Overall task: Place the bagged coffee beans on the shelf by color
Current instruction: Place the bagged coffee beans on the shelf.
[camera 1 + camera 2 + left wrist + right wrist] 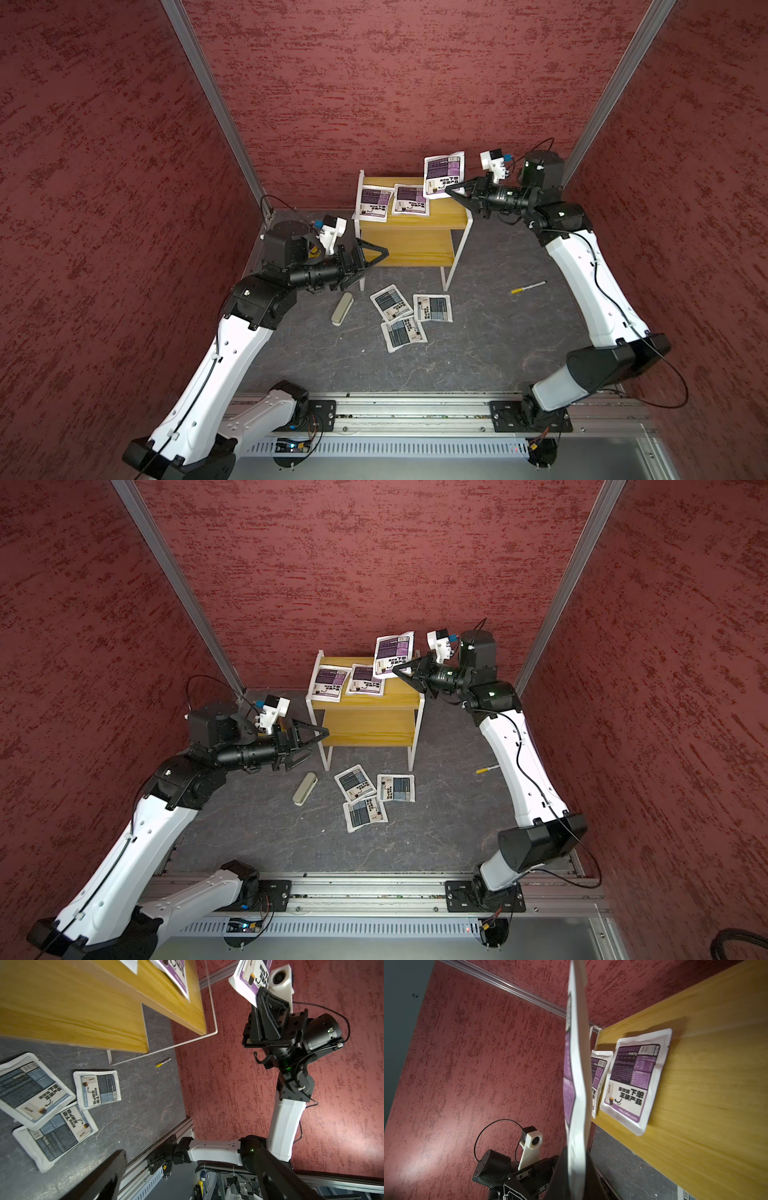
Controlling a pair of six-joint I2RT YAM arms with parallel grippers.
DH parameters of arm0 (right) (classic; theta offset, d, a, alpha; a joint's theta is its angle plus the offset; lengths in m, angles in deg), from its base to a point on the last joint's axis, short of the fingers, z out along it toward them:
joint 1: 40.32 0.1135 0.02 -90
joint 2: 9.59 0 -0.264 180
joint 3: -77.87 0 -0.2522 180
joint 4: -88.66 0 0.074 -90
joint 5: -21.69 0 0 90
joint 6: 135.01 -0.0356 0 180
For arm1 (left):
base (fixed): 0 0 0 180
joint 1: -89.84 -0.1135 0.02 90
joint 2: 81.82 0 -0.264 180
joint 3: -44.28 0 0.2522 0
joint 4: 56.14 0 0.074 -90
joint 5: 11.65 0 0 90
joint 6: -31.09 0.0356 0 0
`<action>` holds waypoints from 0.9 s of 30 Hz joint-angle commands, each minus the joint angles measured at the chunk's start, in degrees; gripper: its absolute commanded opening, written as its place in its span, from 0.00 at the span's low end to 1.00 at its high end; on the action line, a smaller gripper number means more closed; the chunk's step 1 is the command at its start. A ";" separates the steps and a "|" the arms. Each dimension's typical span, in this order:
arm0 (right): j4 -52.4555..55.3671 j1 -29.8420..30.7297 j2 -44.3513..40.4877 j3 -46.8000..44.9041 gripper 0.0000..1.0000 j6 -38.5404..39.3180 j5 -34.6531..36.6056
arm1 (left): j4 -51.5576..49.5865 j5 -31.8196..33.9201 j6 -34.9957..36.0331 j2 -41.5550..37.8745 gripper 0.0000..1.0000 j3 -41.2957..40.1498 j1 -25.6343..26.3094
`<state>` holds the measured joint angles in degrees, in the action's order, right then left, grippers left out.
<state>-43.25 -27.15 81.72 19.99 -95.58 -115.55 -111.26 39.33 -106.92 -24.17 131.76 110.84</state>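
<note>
I need to let go of the purple bag in my right gripper, now upright above the board's front edge, on the bare end of the top board [448, 197] [712, 1080], beside the purple bags lying there.
The shelf [440, 218] [395, 698] stands at the back of the floor. Two purple bagged coffee beans [373, 203] [410, 200] lie flat on its top board, also seen in the right wrist view [633, 1082]. My right gripper [451, 192] [400, 670] [576, 1157] is shut on the lower edge of a third purple bag [443, 174] [575, 1064], held upright above the top board's right end. Three grey-blue bags [390, 302] [432, 308] [404, 333] lie on the floor in front of the shelf. My left gripper [374, 262] [190, 1157] hangs open and empty by the shelf's left front leg.
A grey-green case [341, 307] lies on the floor left of the grey-blue bags. A yellow-tipped pen [528, 287] lies right of the shelf. Red walls close in on three sides, and the arms' rail [415, 415] runs along the front.
</note>
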 commanded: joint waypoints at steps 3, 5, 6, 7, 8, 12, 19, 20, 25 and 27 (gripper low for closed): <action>5.44 -1.53 1.74 3.41 0.00 2.95 -0.36 | -4.65 0.25 3.25 -2.01 1.00 -2.95 -1.78; 6.70 -1.80 2.53 3.96 0.00 3.47 -0.14 | -4.89 0.00 3.10 -2.35 1.00 -3.53 -2.22; 7.25 -1.85 2.87 4.07 0.00 3.64 -0.06 | -4.95 -0.24 3.20 -2.56 1.00 -3.81 -2.57; 7.78 -1.91 3.16 4.14 0.00 4.00 0.12 | -5.04 -0.43 3.25 -2.67 1.00 -4.01 -2.82; 8.21 -1.92 3.26 4.18 0.00 4.15 0.43 | -5.12 -0.60 3.27 -2.79 1.00 -4.21 -3.17; 9.78 -2.30 3.95 4.35 0.00 5.16 1.57 | -4.80 -1.40 3.16 -3.06 1.00 -5.06 -4.02; 10.06 -2.61 5.14 4.43 0.01 5.28 1.63 | -4.42 -1.93 2.74 -3.20 1.00 -5.95 -4.47; 10.11 -2.61 5.23 4.45 0.03 5.30 1.63 | -4.48 -2.04 2.68 -3.31 1.00 -6.03 -4.56; 10.63 -2.85 5.47 4.43 0.14 5.91 1.67 | -4.60 -2.20 2.65 -3.53 1.00 -6.47 -5.08; 10.89 -2.94 5.50 4.48 0.18 6.21 1.72 | -4.42 -2.27 2.55 -3.59 1.00 -6.63 -5.25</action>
<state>-32.93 -29.41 87.36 22.61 -90.81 -114.53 -115.98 37.93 -104.98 -26.83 125.75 106.12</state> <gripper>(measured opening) 0.168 0.996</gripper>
